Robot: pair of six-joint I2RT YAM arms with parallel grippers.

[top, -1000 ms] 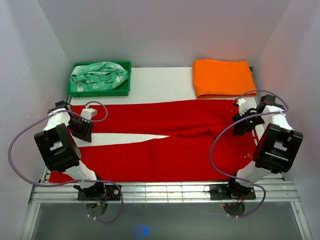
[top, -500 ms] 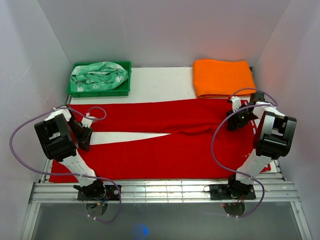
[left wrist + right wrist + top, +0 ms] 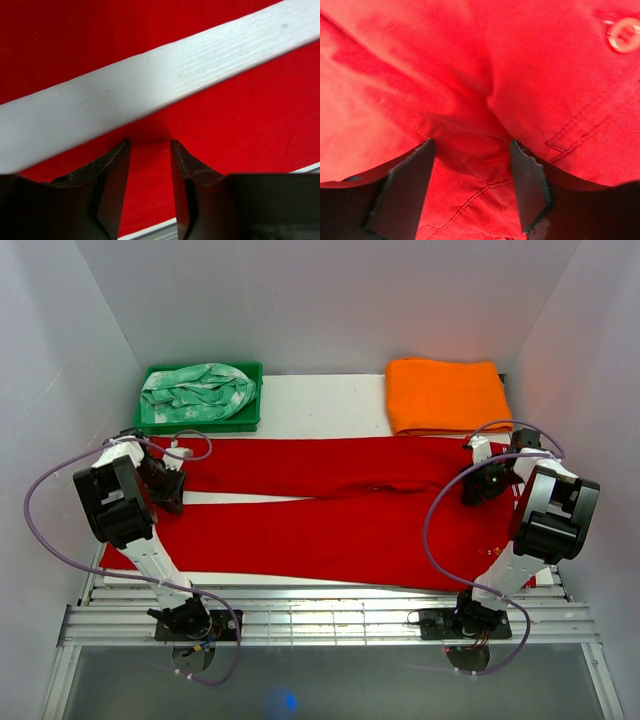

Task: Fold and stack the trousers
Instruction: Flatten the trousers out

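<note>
Next, I lift my right gripper clear and take the trousers' far waist corner (image 3: 499, 446), because its fingers press into the rumpled cloth inside the edge of the waist.
The bright red trousers (image 3: 330, 530) lie flat across the table, legs to the left and waist to the right. Only a thin white sliver of table shows between the two legs. My left gripper (image 3: 168, 488) is at the far edge of the near leg. In the left wrist view its jaws (image 3: 148, 144) stand apart, tips down on the red cloth (image 3: 225, 125) beside the white strip (image 3: 150, 80). My right gripper (image 3: 478, 483) is over the waist end. Its jaws (image 3: 471, 143) stand wide, tips pressed into rumpled cloth (image 3: 470, 60), pads bare. A button (image 3: 623, 34) shows nearby.
A folded orange cloth (image 3: 445, 395) lies at the back right. A green tray (image 3: 200, 427) at the back left holds mint green and white cloth (image 3: 195, 390). White walls close in both sides. A metal rail (image 3: 320, 620) runs along the near edge.
The near leg has slid away from me towards the far leg, narrowing the white gap to a sliver and baring table along the near edge. Both grippers shifted slightly with it.
</note>
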